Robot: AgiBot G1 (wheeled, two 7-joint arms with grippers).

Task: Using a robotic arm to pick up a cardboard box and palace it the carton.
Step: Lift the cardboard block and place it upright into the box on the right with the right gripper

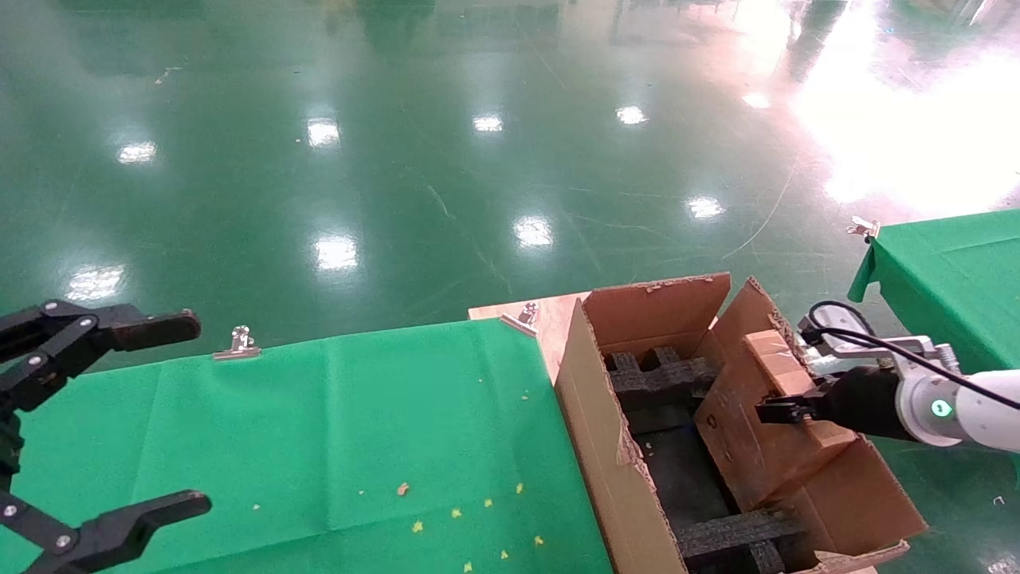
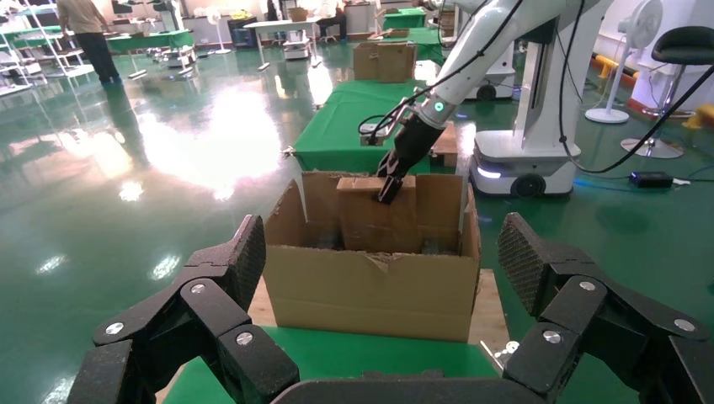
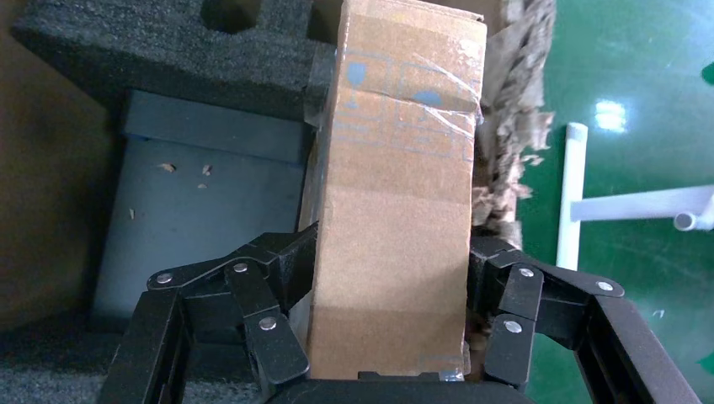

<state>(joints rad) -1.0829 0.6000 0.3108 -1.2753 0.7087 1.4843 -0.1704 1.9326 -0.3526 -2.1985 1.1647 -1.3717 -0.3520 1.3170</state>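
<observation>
My right gripper needs to let go of the cardboard box between the black foam inserts, along the carton's side [image 1: 727, 453] [image 3: 345, 240].
The small brown cardboard box [image 1: 745, 446] hangs from my right gripper, partly lowered into the large carton [image 1: 594, 430], against its right flap. My right gripper [image 1: 777, 410], on the white robotic arm [image 1: 980, 414], is shut on the box's upper end. In the right wrist view the fingers [image 3: 278, 261] press both sides of the taped box [image 3: 396, 194], with black foam inserts [image 3: 168, 50] beside it. The left wrist view shows the box [image 2: 375, 223] sticking up out of the carton [image 2: 370, 290] with the right gripper [image 2: 391, 185] on it. My left gripper [image 1: 191, 414] is open and empty over the green table's left end.
The green-covered table [image 1: 319, 430] carries small scraps and binder clips [image 1: 237, 343]. The carton sits on a wooden board [image 1: 550, 319] at the table's right end. Black foam [image 1: 657, 379] fills the carton's far end. Another green table [image 1: 948, 271] stands at right.
</observation>
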